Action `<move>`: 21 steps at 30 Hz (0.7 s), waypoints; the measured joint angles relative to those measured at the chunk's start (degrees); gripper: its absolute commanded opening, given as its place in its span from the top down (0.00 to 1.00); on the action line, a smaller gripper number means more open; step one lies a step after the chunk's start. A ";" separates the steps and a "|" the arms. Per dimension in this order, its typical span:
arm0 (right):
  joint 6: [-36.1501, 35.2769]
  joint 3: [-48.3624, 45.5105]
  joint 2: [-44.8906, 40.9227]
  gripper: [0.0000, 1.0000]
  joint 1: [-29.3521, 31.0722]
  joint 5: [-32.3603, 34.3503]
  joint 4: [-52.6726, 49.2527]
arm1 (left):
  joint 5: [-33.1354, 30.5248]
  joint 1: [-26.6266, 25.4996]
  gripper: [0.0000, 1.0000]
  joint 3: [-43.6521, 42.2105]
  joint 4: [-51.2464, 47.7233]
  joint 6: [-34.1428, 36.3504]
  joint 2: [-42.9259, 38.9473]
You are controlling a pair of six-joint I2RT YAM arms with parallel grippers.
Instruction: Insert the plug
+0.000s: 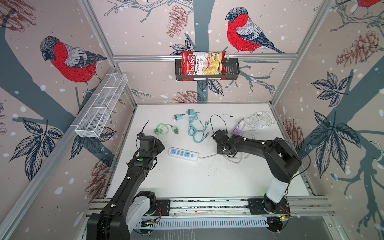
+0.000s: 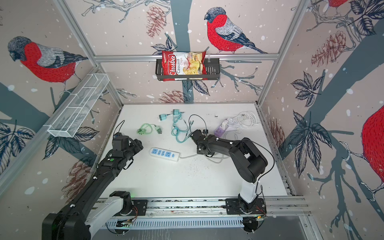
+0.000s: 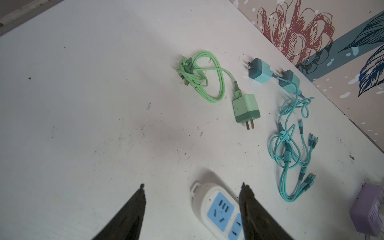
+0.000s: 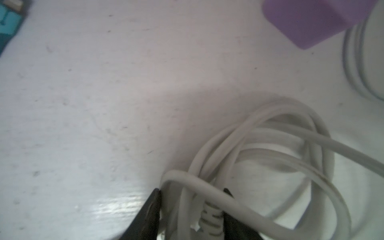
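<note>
Next, my left gripper should go to the green charger behind the power strip and grab the sides of the charger's body (image 1: 175,130) (image 3: 246,110).
A white power strip (image 1: 182,154) (image 3: 218,209) with blue sockets lies mid-table, and its white cord runs right into a loose coil (image 1: 234,159) (image 4: 270,145). My right gripper (image 1: 227,153) (image 4: 191,191) points down into that coil. Its jaws press from both sides on a cord loop and the plug's ribbed white neck (image 4: 211,218); the plug's prongs are hidden. My left gripper (image 1: 161,145) (image 3: 193,186) hovers open just left of the strip's looped end, with nothing between its fingers.
A green charger (image 1: 175,130) (image 3: 246,108) with its cable lies behind the strip. Two teal chargers (image 1: 178,117) and tangled teal cables (image 1: 195,129) lie further back. A purple power strip (image 1: 238,127) (image 4: 311,20) and a white cable bundle (image 1: 262,119) sit at the back right.
</note>
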 measured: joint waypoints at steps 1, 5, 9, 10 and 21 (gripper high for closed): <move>-0.70 -0.57 -0.44 0.53 -0.26 -0.04 0.04 | 0.02 0.00 0.29 -0.11 0.00 0.02 0.20; -1.46 -3.98 -2.69 0.52 -1.53 -0.61 2.43 | 0.04 -0.48 0.29 -0.11 1.07 1.09 1.99; -1.84 -9.46 -7.37 0.50 -6.80 -0.90 2.75 | 0.24 -3.17 0.29 0.98 3.74 3.26 5.84; -2.32 -10.91 -8.63 0.50 -8.35 -0.94 2.91 | 0.17 -3.69 0.29 1.38 4.39 3.91 6.80; -6.82 -17.46 -19.80 0.38 -20.26 -5.84 1.11 | 0.98 -5.84 0.31 8.17 11.37 5.27 22.14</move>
